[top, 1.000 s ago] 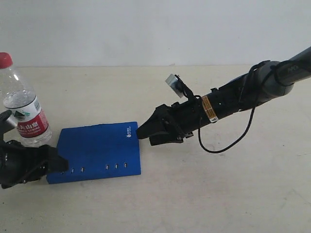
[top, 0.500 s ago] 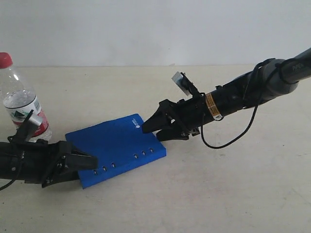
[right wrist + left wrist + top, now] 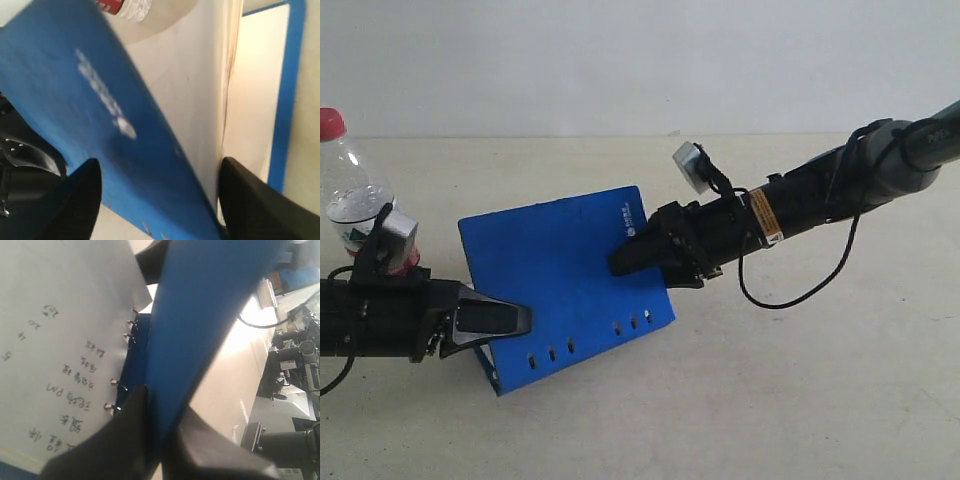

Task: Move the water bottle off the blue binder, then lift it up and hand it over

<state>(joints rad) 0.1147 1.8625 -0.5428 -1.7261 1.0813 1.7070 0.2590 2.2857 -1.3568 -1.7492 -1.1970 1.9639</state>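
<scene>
Next, my right gripper takes the blue binder near the rings (image 3: 662, 308) after I lay it flat, because it gapes open with my left gripper pinching only its cover.
The blue binder (image 3: 560, 270) lies open on the beige table, its cover raised. My left gripper (image 3: 515, 320) is shut on the binder's lower left edge. In the left wrist view the fingers (image 3: 162, 400) pinch the blue cover (image 3: 200, 315) beside a white handwritten sheet (image 3: 60, 340). My right gripper (image 3: 620, 258) is open at the binder's right side; its fingers (image 3: 160, 165) straddle the blue cover (image 3: 75, 100) and the white pages (image 3: 195, 90). The water bottle (image 3: 345, 190), red cap on, stands on the table at the far left, off the binder and partly behind my left arm. Its label end (image 3: 122, 6) shows in the right wrist view.
The right arm's black cable (image 3: 790, 295) loops down over the table. A white wall (image 3: 640, 60) closes off the back. Dark equipment (image 3: 295, 390) stands beyond the table's edge in the left wrist view.
My left gripper closed on the binder's edge. The binder's cover rose from flat to steeply tilted, and the binder swung. My right gripper barely moved and stayed open.
</scene>
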